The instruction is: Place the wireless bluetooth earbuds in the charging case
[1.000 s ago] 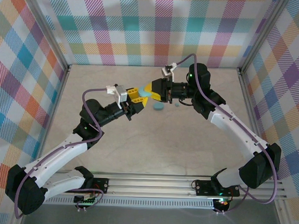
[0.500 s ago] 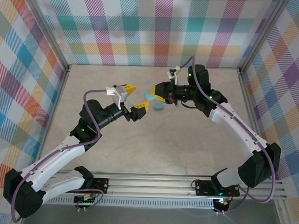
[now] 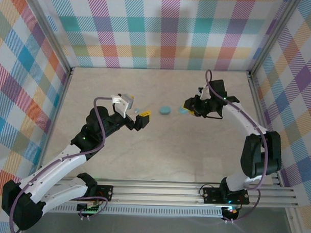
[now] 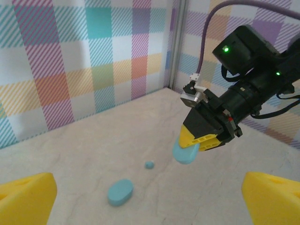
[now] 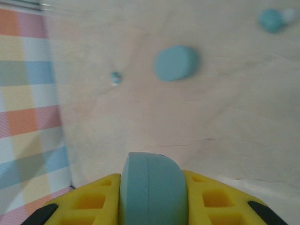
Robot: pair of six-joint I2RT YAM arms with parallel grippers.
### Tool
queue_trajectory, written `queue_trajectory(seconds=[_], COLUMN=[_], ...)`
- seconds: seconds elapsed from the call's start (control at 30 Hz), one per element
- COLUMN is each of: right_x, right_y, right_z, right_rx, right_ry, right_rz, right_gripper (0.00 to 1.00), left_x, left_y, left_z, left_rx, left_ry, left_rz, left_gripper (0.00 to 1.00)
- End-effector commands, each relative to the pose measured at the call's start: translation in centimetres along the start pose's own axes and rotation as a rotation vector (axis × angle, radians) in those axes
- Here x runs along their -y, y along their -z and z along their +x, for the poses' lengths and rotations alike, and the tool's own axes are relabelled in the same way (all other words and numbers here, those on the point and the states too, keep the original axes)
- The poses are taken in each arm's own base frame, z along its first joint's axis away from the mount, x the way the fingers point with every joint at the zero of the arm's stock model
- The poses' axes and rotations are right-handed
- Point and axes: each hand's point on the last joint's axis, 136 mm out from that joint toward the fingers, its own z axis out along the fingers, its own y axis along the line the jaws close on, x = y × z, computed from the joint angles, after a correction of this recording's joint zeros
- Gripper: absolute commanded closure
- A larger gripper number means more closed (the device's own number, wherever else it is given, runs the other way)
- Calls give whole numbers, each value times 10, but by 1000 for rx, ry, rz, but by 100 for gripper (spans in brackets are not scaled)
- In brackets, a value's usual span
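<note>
I need to release the held teal case from my right gripper on bare table [image 3: 199, 120] past the tiny earbud, nearer the rail.
My right gripper [image 3: 188, 107] is shut on a rounded teal charging case [image 5: 150, 187], held on edge well above the table; the same case [image 4: 187, 152] pokes out of its yellow fingers in the left wrist view. A second teal case [image 3: 166, 110] lies flat mid-table. One tiny pale teal earbud [image 4: 149, 164] lies between that case and the held one. Two earbuds lie on the table in the right wrist view, one [image 5: 115, 78] left of the lying case and one [image 5: 271, 19] farther off. My left gripper [image 3: 138, 112] is open and empty, left of the lying case.
Plaid walls enclose the beige table [image 3: 154, 147] on three sides, with metal posts in the far corners. The right arm's elbow sits close to the right wall. The arm bases and rail [image 3: 158, 190] run along the near edge.
My left gripper opened wide and drew back to the left, away from the case. The right arm carried the case to the right and lower.
</note>
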Motion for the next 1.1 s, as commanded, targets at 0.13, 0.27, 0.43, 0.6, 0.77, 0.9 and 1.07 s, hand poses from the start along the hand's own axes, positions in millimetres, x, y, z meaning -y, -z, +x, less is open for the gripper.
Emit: queue_trajectory(seconds=[0.13, 0.27, 0.43, 0.6, 0.77, 0.9, 1.07], right_x=[59, 91, 124, 139, 152, 153, 149], right_y=[-12, -14, -20, -29, -30, -27, -17], right_z=[-10, -18, -19, -11, -5, -3, -2], right_rx=[-31, -31, -49, -74, -77, -79, -67], right_ry=[-32, -72, -122, -121, -152, -159, -163], right_rz=[107, 167, 198, 215, 254, 265, 273], right_gripper=[83, 82, 81, 78, 73, 61, 45], left_x=[-13, -16, -32, -27, -40, -49, -47], left_y=[-4, -16, -26, -30, -19, -9, -2], left_z=[32, 47, 57, 57, 53, 53, 52], left_rx=[-80, -157, -202, -219, -176, -162, -161], left_ry=[9, 71, 160, 208, 211, 228, 228], left_rz=[-77, -83, -166, -109, -174, -203, -174], left_gripper=[0, 0, 0, 0, 0, 0, 0])
